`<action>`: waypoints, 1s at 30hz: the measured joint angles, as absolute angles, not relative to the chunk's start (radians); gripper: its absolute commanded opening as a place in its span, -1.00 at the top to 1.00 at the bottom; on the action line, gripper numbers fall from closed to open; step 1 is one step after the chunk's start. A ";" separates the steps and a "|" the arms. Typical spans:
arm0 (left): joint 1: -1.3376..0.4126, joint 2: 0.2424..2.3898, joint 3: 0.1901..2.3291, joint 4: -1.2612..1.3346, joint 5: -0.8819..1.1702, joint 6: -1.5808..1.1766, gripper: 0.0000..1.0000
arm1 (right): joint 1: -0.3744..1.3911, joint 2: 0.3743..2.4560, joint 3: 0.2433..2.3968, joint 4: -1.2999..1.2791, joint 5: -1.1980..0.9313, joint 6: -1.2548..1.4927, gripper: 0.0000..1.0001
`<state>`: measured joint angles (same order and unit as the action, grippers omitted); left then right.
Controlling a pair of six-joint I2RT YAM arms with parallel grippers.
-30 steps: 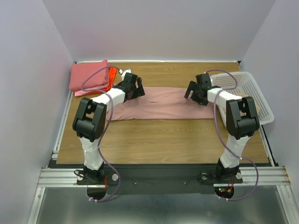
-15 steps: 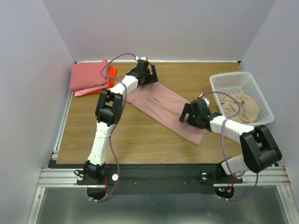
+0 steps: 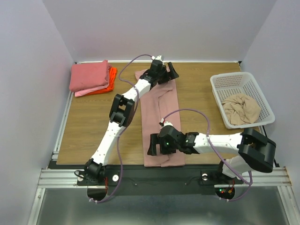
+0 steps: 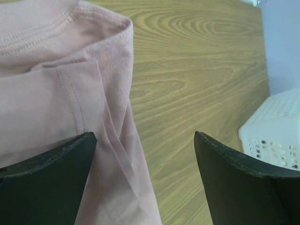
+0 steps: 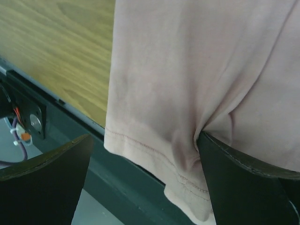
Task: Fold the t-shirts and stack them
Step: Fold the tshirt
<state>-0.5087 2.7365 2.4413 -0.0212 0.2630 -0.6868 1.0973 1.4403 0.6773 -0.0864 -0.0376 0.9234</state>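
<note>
My right gripper will grab the near hem corner (image 3: pixel 183 163) of the dusty-pink t-shirt, on the side toward the white lattice basket.
A dusty-pink t-shirt (image 3: pixel 161 110), folded into a long strip, lies lengthwise from the table's far side to its front edge. No print shows on it. My left gripper (image 3: pixel 168 74) is open over the far collar end. In the left wrist view (image 4: pixel 145 187) one finger (image 4: pixel 47 178) rests over the cloth (image 4: pixel 47 93) and the other over bare wood. My right gripper (image 3: pixel 151 145) is open at the near hem. In the right wrist view (image 5: pixel 145 187) the hem (image 5: pixel 187 70) hangs past the table edge and puckers against the right finger (image 5: pixel 248 183).
Folded coral-pink (image 3: pixel 89 75), pale-pink and orange-red (image 3: pixel 111 79) shirts are stacked at the far left. A white lattice basket (image 3: pixel 220 89) at the right holds a crumpled beige shirt (image 3: pixel 241 108); it also shows in the left wrist view (image 4: pixel 276 126). A dark metal rail (image 5: pixel 126 187) runs below the front edge.
The pink strip has swung from lying across the table to lying lengthwise. My left gripper moved to the far side and my right gripper swung to the front edge.
</note>
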 measured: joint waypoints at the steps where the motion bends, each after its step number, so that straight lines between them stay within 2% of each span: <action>1: -0.509 2.740 2.441 -0.010 0.263 -0.693 -0.97 | 1.106 1.443 0.684 -0.094 -0.038 0.921 -1.00; 10: -0.507 2.764 2.442 0.125 0.281 -0.743 -0.97 | 1.117 1.361 0.733 -0.202 -0.028 0.880 -1.00; 21: -0.557 2.761 2.450 0.180 0.323 -0.722 -0.97 | 1.120 1.237 0.821 -0.340 0.149 0.908 -1.00; 26: -0.587 2.527 2.280 0.032 0.302 -0.639 -0.97 | 1.112 1.135 0.783 -0.440 0.197 0.949 -1.00; 30: -0.614 2.077 1.938 -0.078 0.194 -0.575 -0.97 | 1.105 1.020 0.719 -0.519 0.233 0.988 -1.00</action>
